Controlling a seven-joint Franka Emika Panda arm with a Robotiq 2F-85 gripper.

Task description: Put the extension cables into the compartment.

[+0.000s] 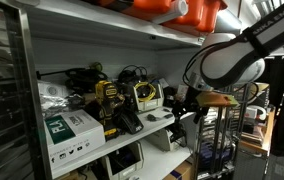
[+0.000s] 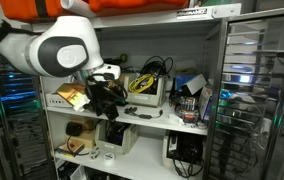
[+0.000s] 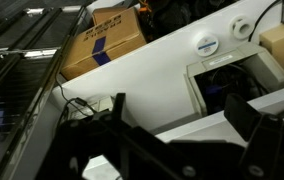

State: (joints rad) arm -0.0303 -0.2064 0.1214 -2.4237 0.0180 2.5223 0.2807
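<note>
The robot's gripper should next close on the extension cable's black block (image 1: 167,115), where the strands meet, which lies on the white shelf board in front of the white bin with the yellow cable in it.
The compartment is the wide bay in both exterior views, with a white shelf board (image 1: 158,127) (image 2: 154,121) and a pale back wall. Black coiled cables (image 1: 132,74) (image 2: 150,69) lie in it, in a white bin with a yellow cable (image 1: 145,95) (image 2: 144,87). My gripper (image 1: 178,101) (image 2: 103,96) hangs at the front edge of this shelf, apart from the cables. In the wrist view the two black fingers (image 3: 182,115) stand wide apart, with the white shelf edge and part of a beige bin of dark cables in view between them. The gripper is open and empty.
A white-and-green box (image 1: 70,133), black and yellow tools (image 1: 110,100) and a blue-black item (image 2: 189,85) crowd the shelf. Orange cases (image 1: 182,10) sit on the shelf above. A cardboard box (image 3: 107,40) and more white bins sit lower down. A wire rack (image 2: 250,90) stands beside the bay.
</note>
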